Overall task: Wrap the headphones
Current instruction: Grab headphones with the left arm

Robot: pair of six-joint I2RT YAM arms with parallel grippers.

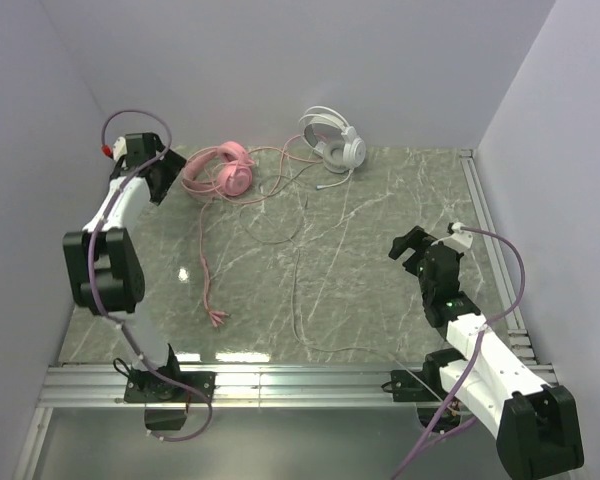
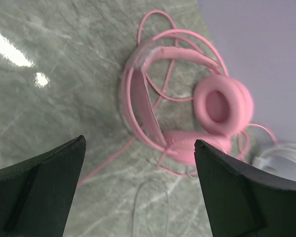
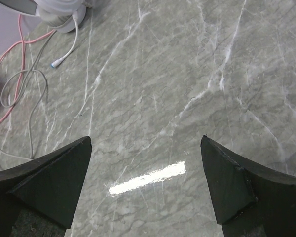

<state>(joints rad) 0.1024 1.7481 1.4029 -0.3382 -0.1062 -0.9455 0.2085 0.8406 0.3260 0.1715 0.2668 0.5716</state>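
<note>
I will use my left gripper to grip the pink headphones by their headband (image 1: 197, 168) and pull them back toward my base before I wrap the cable, as they lie close to the far side of the table.
The pink headphones (image 1: 220, 172) lie at the back left of the marble table (image 1: 380, 230). Their cable (image 1: 205, 270) trails toward the front. My left gripper (image 1: 170, 172) hovers open just left of them. In the left wrist view the pink headphones (image 2: 187, 98) lie ahead of the open left gripper (image 2: 139, 143), with nothing between its fingers. The white headphones (image 1: 332, 140) rest against the back wall. Their cable (image 1: 298, 290) runs down the middle of the table. My right gripper (image 1: 410, 245) is open over bare table at the right, far from both headsets. In its own view the right gripper (image 3: 145, 140) holds nothing.
The two cables cross in loops between the headsets (image 1: 280, 185). A white microphone boom sticks out from the white earcup (image 3: 64, 15). Walls close the table at the back and both sides. A metal rail (image 1: 300, 380) runs along the front edge.
</note>
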